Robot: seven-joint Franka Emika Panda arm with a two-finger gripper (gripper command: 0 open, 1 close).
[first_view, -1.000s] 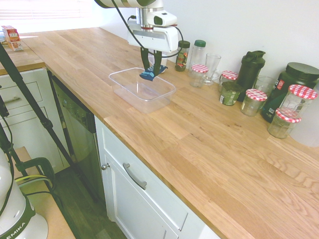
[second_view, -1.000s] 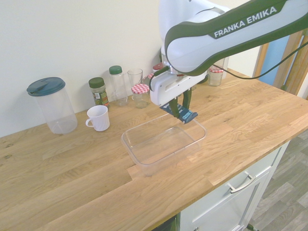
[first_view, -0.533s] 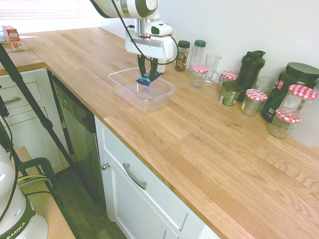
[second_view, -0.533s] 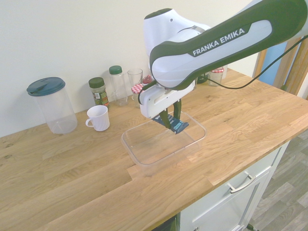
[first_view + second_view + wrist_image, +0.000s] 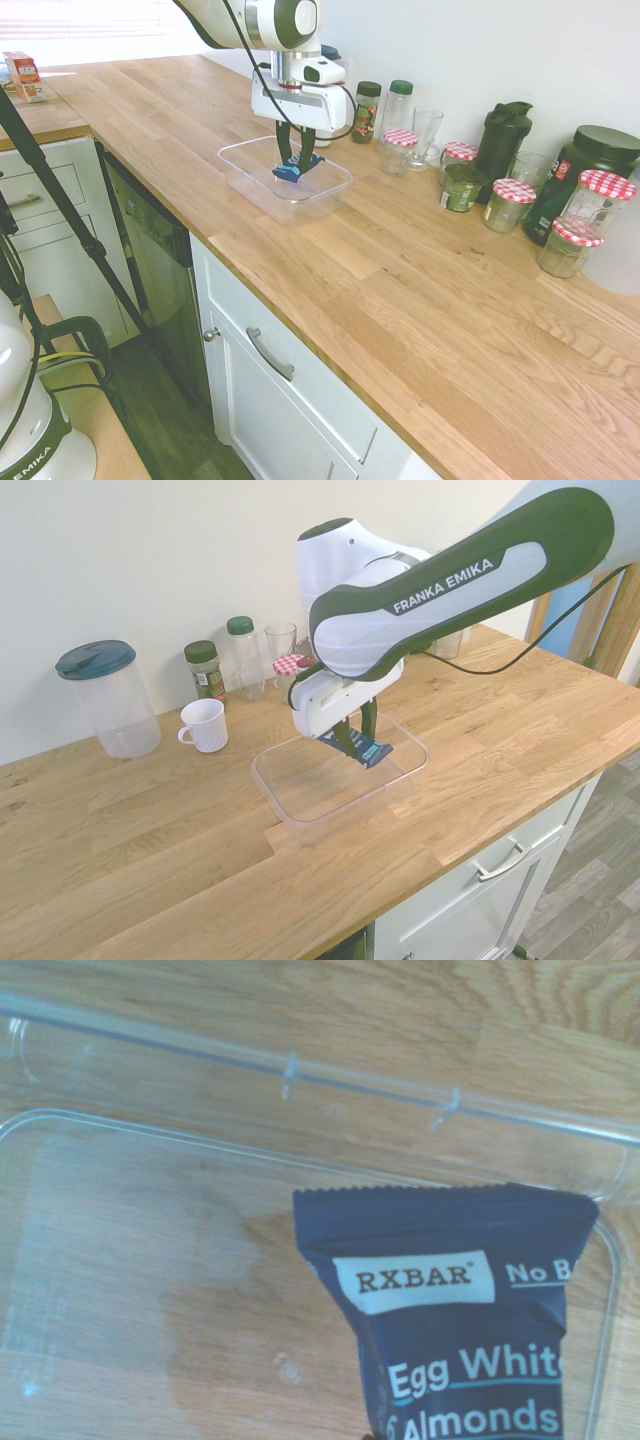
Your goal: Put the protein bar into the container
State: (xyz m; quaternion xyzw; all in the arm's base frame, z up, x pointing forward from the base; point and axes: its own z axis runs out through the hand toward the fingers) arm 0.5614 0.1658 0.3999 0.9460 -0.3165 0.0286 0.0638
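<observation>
The protein bar, now tilted low inside the clear container, will go down from my gripper onto the clear container's bottom, toward its near end (image 5: 299, 185) (image 5: 460, 1332).
My gripper (image 5: 294, 162) (image 5: 356, 742) is shut on the protein bar (image 5: 291, 169) (image 5: 369, 750), a dark blue wrapper with white and light blue print. The bar hangs tilted inside the clear container (image 5: 240, 156) (image 5: 300, 815), low over its floor near the far wall. In the wrist view the protein bar (image 5: 455, 1300) fills the lower right, with the container's rim (image 5: 250, 1060) and clear floor behind it. Whether the bar touches the floor, I cannot tell.
Along the wall stand a spice jar (image 5: 366, 111), a clear bottle (image 5: 397, 107), a glass (image 5: 425, 135), several jars with red-checked lids (image 5: 508, 203) and dark tubs (image 5: 590, 160). A white mug (image 5: 206, 725) and a lidded clear jug (image 5: 108, 698) stand left of the container.
The gripper has come down with the protein bar from above the container's far rim into the container, shifting slightly toward its middle.
</observation>
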